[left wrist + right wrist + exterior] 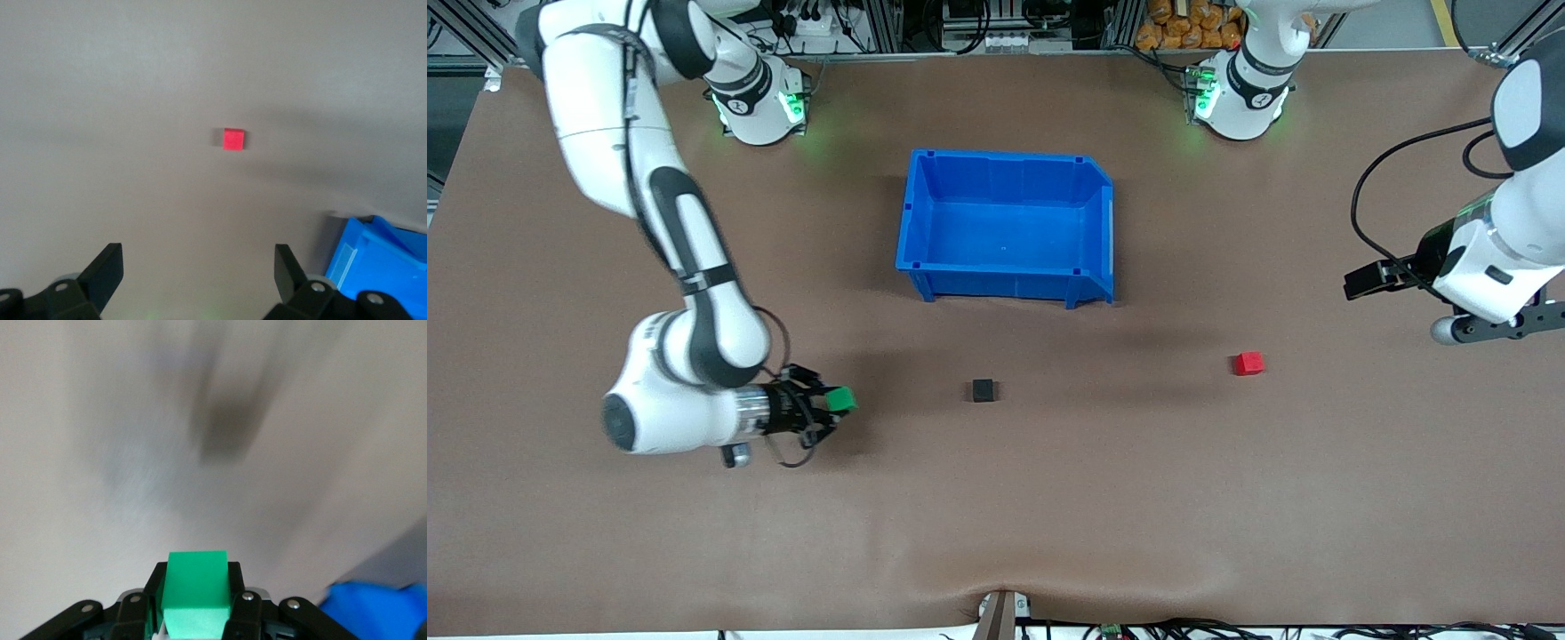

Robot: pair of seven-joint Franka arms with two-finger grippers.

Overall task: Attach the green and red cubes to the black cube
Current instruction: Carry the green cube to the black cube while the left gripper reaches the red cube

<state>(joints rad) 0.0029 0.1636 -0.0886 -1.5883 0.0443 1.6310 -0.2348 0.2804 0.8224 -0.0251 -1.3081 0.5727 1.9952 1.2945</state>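
The green cube, now held low over the table, will be let go by my right gripper against the black cube's side (963, 390) that is farthest away from the red cube.
My right gripper (829, 409) is shut on the green cube (840, 399) and holds it low over the table, toward the right arm's end from the black cube (983, 389). In the right wrist view the green cube (197, 590) sits between the fingers (247, 603), and the gripper's shadow (227, 430) is a dark blur ahead. The red cube (1248, 363) lies on the table toward the left arm's end. My left gripper (1360, 283) is open and empty in the air at that end. In the left wrist view the red cube (233, 139) lies ahead of the open gripper (198, 270).
A large blue bin (1005, 222) stands empty mid-table, farther from the front camera than the cubes. It also shows at the edge of the left wrist view (380, 267) and of the right wrist view (380, 613). The table is covered by a brown mat (1049, 498).
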